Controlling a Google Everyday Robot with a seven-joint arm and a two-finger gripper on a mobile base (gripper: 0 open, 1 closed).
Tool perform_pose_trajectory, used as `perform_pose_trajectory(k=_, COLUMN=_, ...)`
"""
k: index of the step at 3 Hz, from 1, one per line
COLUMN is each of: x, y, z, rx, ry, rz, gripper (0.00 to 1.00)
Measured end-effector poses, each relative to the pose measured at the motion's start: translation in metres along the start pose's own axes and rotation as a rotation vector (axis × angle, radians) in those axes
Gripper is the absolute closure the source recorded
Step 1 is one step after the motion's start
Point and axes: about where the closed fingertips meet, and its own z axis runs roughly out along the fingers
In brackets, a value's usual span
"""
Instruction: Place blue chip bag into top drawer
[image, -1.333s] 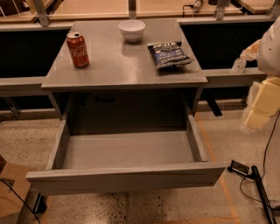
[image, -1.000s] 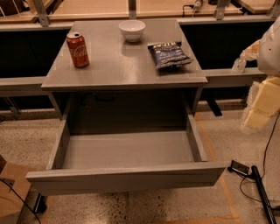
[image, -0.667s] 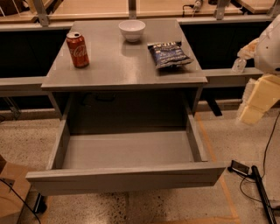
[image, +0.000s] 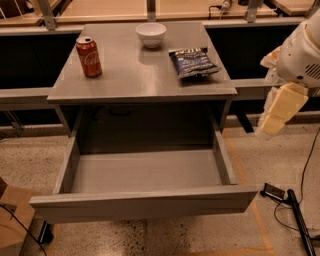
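Observation:
The robot's gripper will next go to the blue chip bag's end (image: 207, 62) farthest from the red soda can and close there.
The blue chip bag (image: 194, 61) lies flat on the right side of the grey table top (image: 135, 75), dark navy with white lettering. The top drawer (image: 145, 175) is pulled wide open below the table top, and its inside shows nothing in it. My gripper (image: 278, 111) hangs at the right edge of the view, off the table's right side, pointing down and level with the table's edge. It holds nothing that I can see and is well apart from the bag, to its right and lower.
A red soda can (image: 88, 56) stands at the table's left. A white bowl (image: 151, 34) sits at the back middle. A cardboard box (image: 12, 220) is on the floor at the lower left. Cables and a black device (image: 285, 197) lie on the floor at the lower right.
My gripper has shifted slightly to the left, toward the table. The bag, can, bowl and drawer have not moved.

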Motion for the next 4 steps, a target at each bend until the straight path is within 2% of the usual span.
perform_pose_trajectory(k=1, x=-0.005, y=-0.009, z=0.017, rx=0.014, ry=-0.063, rz=0.04, gripper=0.0)
perform_pose_trajectory(k=2, x=-0.031, y=-0.059, z=0.052, rx=0.066, ry=-0.23, rz=0.074, gripper=0.0)
perform_pose_trajectory(k=3, x=-0.058, y=-0.132, z=0.084, rx=0.137, ry=-0.422, rz=0.1, gripper=0.0)
perform_pose_trajectory(k=4, x=-0.057, y=-0.152, z=0.098, rx=0.146, ry=-0.453, rz=0.124, gripper=0.0)
